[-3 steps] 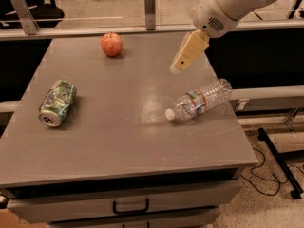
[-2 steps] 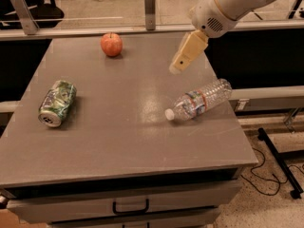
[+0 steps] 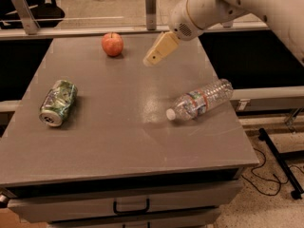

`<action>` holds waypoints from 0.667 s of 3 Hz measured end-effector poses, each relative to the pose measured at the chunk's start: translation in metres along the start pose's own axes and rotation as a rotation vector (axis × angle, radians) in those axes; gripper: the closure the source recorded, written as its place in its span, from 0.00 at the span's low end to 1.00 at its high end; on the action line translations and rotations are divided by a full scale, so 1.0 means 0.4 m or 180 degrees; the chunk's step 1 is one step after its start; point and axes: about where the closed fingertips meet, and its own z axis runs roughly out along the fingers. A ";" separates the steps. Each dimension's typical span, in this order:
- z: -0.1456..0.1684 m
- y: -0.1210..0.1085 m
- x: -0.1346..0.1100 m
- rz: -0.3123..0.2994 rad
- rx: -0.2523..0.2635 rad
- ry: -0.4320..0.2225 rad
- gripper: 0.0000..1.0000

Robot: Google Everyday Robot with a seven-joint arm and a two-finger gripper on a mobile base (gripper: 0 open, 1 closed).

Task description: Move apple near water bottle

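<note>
Next, I close my gripper on the upper part of the apple [image 3: 115,40], because the apple should move near the water bottle.
The apple [image 3: 112,44], small, round and red-orange with a short stem, stands on the grey table [image 3: 118,141] near its far edge, left of centre. The water bottle [image 3: 202,99], clear ribbed plastic with a white cap and a red, white and blue label, lies on its side at the right of the table, cap pointing to the front left. My gripper [image 3: 151,60], cream-coloured, hangs from the white arm above the table's far middle, a short way right of the apple and not touching it. It holds nothing that I can see.
A crushed green can [image 3: 58,102] lies on its side at the table's left. The table has a drawer with a black handle [image 3: 130,207] in front. A glass rail with metal posts [image 3: 150,6] runs behind the far edge. Cables lie on the floor at the right.
My gripper has moved left and a little farther back, closer to the apple. The apple, bottle and can have not moved.
</note>
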 end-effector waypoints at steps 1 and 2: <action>0.166 -0.053 -0.065 0.0101 0.0085 -0.0266 0.00; 0.334 -0.092 -0.115 0.0271 0.0141 -0.0367 0.00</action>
